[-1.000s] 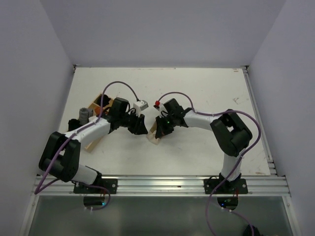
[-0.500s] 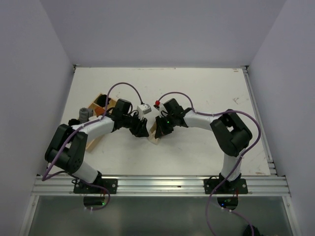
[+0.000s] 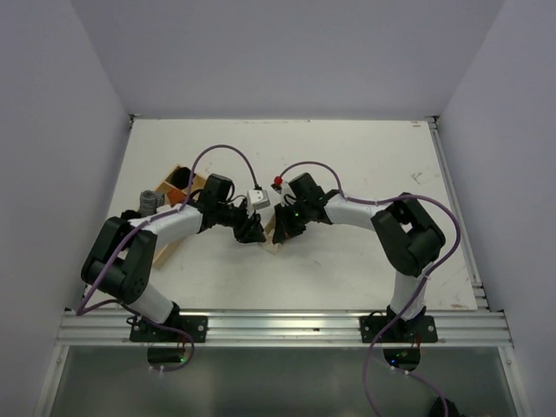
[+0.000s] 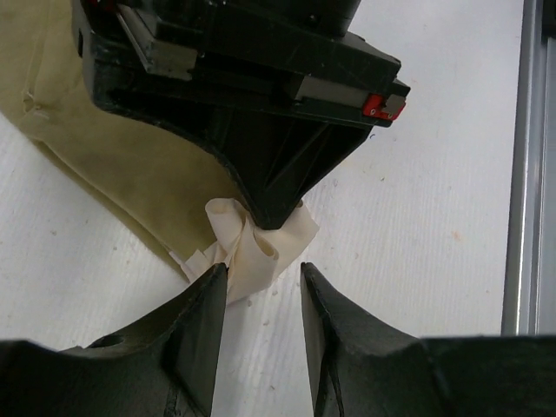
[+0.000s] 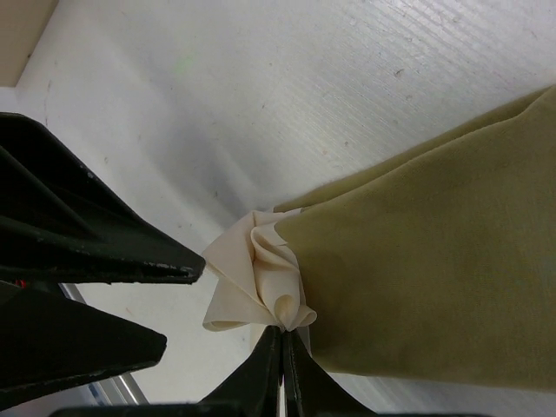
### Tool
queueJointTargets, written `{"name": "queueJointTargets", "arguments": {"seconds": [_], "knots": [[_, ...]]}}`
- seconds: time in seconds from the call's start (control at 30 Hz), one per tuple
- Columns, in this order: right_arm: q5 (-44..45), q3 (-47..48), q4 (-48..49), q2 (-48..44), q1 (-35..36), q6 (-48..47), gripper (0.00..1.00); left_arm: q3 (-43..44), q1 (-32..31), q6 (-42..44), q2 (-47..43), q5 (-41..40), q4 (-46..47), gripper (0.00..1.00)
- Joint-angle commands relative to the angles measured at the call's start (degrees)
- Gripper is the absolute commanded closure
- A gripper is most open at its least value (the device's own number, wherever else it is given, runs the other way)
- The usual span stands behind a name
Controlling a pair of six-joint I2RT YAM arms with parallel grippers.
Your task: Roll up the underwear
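The cream corner is bunching at the tip of the robot's right gripper, so next the left gripper pinches the cream fold (image 4: 252, 266) beside it before the right gripper opens and moves.
The underwear (image 5: 426, 278) lies on the white table, olive-khaki with a bunched cream corner (image 5: 261, 278). My right gripper (image 5: 282, 337) is shut on that cream corner, pinching it at its fingertips. In the left wrist view the same garment (image 4: 130, 165) runs off to the upper left, and the right gripper's black tip (image 4: 274, 208) presses down on the cream fold (image 4: 252, 248). My left gripper (image 4: 263, 271) is open, its fingertips just short of the fold, the left finger (image 4: 204, 321) touching its edge. From above, the left gripper (image 3: 254, 232) and right gripper (image 3: 279, 233) meet tip to tip over the underwear (image 3: 274, 248).
A wooden box (image 3: 178, 181) sits at the left behind my left arm, with a grey object (image 3: 149, 201) beside it. A metal rail (image 3: 287, 326) runs along the near table edge and shows at the right of the left wrist view (image 4: 526, 174).
My left gripper has swung right, up to the right gripper's tip, and its jaws are open. The right gripper has kept its pinch and place.
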Motion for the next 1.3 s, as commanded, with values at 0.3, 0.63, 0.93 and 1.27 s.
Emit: {"name": "queueJointTargets", "arguments": {"seconds": [0.3,0.63,0.93,1.27], "knots": [[-2.10,2.68,1.51,0.54,-0.86,0.65,1.00,6.20,-0.20,6.79,6.98,8.76,3.72,0.68],[-0.26,2.77,1.07,0.37,-0.95,1.00,0.91,15.60,-0.20,8.55,16.29,7.71,-5.58,1.00],[0.89,2.76,0.63,0.89,-1.13,1.35,1.00,13.87,1.90,11.89,11.14,7.53,-9.66,0.79],[-1.04,1.89,2.04,1.33,-1.74,2.23,1.00,15.61,6.48,19.34,11.73,18.16,-19.38,0.69]]}}
